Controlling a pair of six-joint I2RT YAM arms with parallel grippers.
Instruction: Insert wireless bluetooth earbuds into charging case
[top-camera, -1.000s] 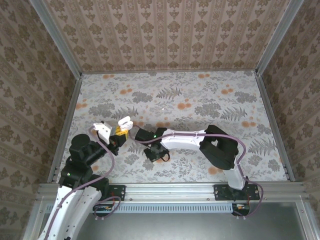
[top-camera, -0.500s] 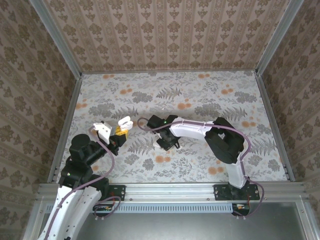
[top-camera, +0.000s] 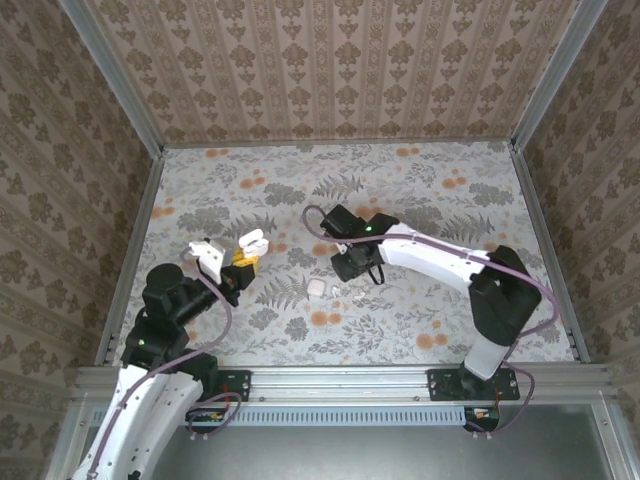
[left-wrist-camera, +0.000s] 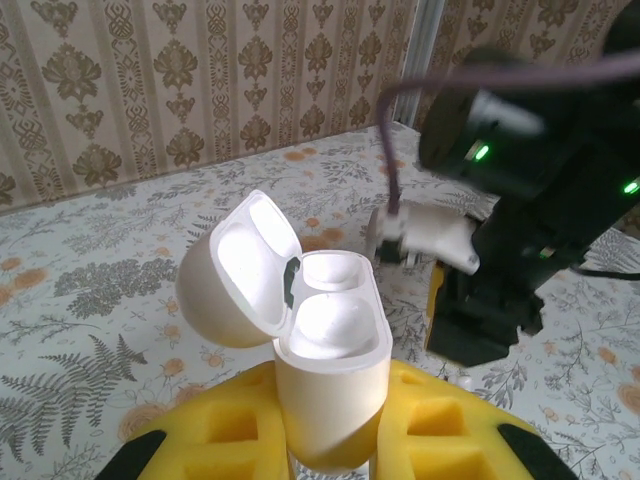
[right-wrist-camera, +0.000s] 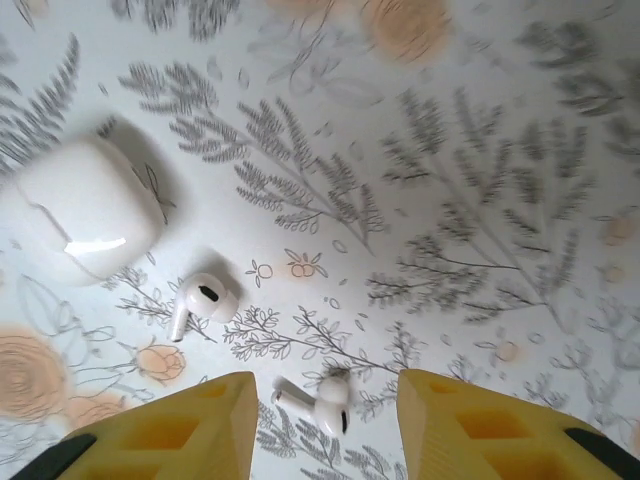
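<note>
The near earbud's stem lies across my right gripper's opening, so next my right gripper picks up the earbud (right-wrist-camera: 208, 297) beside the squarer white piece by its head.
The charging case (left-wrist-camera: 330, 370) is glossy white and stands upright with its lid (left-wrist-camera: 235, 270) swung open to the left. My left gripper (left-wrist-camera: 330, 445) is shut on its lower body with yellow pads. The top view shows the case (top-camera: 250, 241) held above the table's left side by the left gripper (top-camera: 241, 262). My right gripper (right-wrist-camera: 325, 405) hangs open over the table. One white earbud (right-wrist-camera: 322, 403) lies between its yellow fingertips, untouched. A second earbud (right-wrist-camera: 203, 301) lies farther up and left. From above, the right gripper (top-camera: 356, 270) is near the table's middle.
A squarer white piece (right-wrist-camera: 82, 207) lies on the floral table (top-camera: 420, 200) left of the earbuds, and from above this white piece (top-camera: 316, 289) is just left of the right gripper. The right arm's dark wrist (left-wrist-camera: 505, 250) is close behind the held case. Patterned walls surround the table.
The right arm has swung away from the left gripper toward the table's middle, and its jaws have opened. The left gripper has kept the open case still.
</note>
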